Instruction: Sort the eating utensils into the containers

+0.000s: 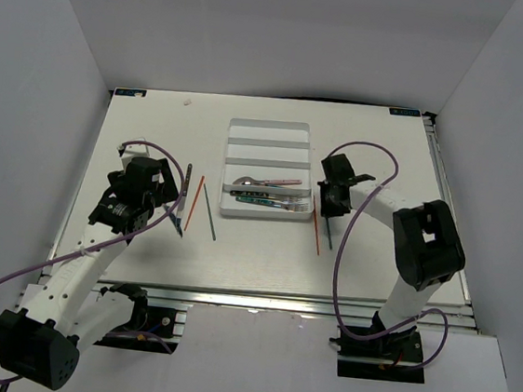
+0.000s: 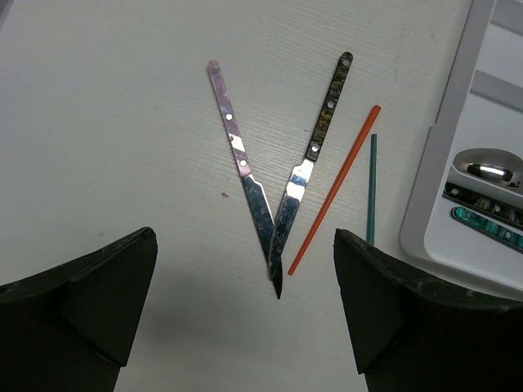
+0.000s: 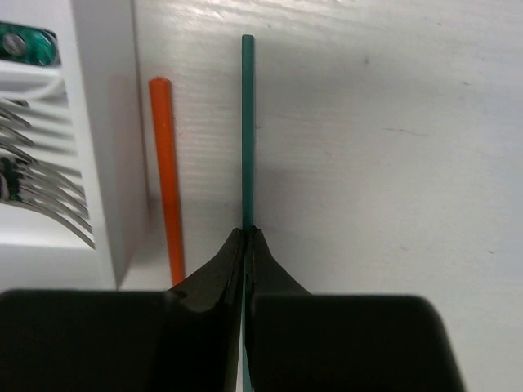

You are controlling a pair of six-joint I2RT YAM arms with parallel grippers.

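Observation:
The teal chopstick lies between the white tray and the orange chopstick beside the knives, and my left gripper should close on the near half (image 1: 212, 224) of that teal one.
The white tray (image 1: 232, 213) has four long compartments; the near ones hold a pink-handled spoon (image 1: 268, 182) and forks (image 1: 280, 202). Left of it lie two knives (image 1: 186, 181) in a V, an orange chopstick (image 1: 194, 202) and a teal chopstick (image 1: 210, 213). My left gripper (image 1: 167, 209) is open and empty above the knife tips. In the left wrist view (image 2: 245, 306) the pale-handled knife (image 2: 237, 147) and dark-handled knife (image 2: 319, 135) cross at their tips. My right gripper (image 3: 247, 234) is shut on a teal chopstick (image 3: 247, 122) right of the tray; an orange chopstick (image 3: 166, 180) lies beside it.
The tray's right wall (image 3: 106, 147) stands close left of the right gripper, fork tines (image 3: 49, 204) just inside. In the left wrist view the tray rim (image 2: 433, 188) and a spoon bowl (image 2: 488, 167) are at the right. White walls surround the table.

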